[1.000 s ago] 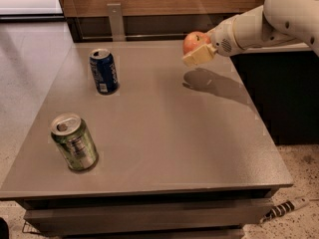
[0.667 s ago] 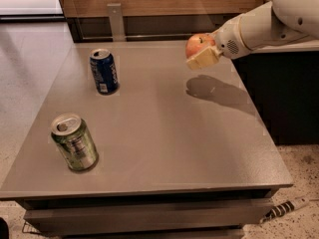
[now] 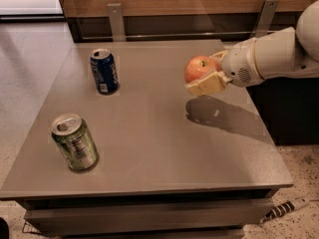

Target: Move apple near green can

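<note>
My gripper should release the apple on the grey table [image 3: 147, 143] beside the green can, on the side facing my arm.
My gripper [image 3: 205, 73] is shut on the apple [image 3: 199, 67], a red-orange fruit with a yellowish patch. It holds the apple in the air above the right part of the grey table [image 3: 149, 133], and its shadow falls on the tabletop below. The green can [image 3: 75, 142] stands upright near the table's front left corner, far to the left of the apple and closer to the front edge. My white arm comes in from the right edge of the view.
A dark blue can [image 3: 104, 71] stands upright at the back left of the table. A wooden wall panel with two metal brackets [image 3: 116, 21] runs behind the table. A power strip [image 3: 284, 209] lies on the floor at the lower right.
My gripper has stayed shut on the apple and has shifted slightly with it over the right side of the table. Both cans have stayed put.
</note>
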`<state>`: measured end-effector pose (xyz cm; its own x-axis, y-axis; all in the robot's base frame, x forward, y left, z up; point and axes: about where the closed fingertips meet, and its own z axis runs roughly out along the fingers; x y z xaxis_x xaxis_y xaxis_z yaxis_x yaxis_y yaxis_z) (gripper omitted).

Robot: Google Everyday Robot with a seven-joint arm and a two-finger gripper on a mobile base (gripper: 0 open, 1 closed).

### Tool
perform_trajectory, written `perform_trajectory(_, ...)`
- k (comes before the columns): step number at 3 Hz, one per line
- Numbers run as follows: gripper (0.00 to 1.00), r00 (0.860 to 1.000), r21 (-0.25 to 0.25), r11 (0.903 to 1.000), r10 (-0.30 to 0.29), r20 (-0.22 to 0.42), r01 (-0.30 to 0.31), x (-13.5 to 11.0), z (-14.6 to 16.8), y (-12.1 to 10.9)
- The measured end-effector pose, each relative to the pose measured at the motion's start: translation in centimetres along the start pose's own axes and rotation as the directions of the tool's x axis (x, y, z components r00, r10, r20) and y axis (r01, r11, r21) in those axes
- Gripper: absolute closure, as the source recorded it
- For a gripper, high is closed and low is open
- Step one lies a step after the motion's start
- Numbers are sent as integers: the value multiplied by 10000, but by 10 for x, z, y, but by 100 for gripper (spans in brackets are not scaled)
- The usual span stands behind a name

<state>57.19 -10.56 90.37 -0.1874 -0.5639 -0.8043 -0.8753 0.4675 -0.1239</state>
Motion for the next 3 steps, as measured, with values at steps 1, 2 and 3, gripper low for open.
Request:
perform_trajectory(1, 100, 9999, -540, 9985, -117, 117, 123, 6, -1, 49)
perform_trajectory(2, 100, 9978, -1665, 9847, -576, -323, 515, 8, 21, 115)
perform_trajectory(3, 100, 9955, -2573, 9634, -879, -364, 757, 7, 41, 154)
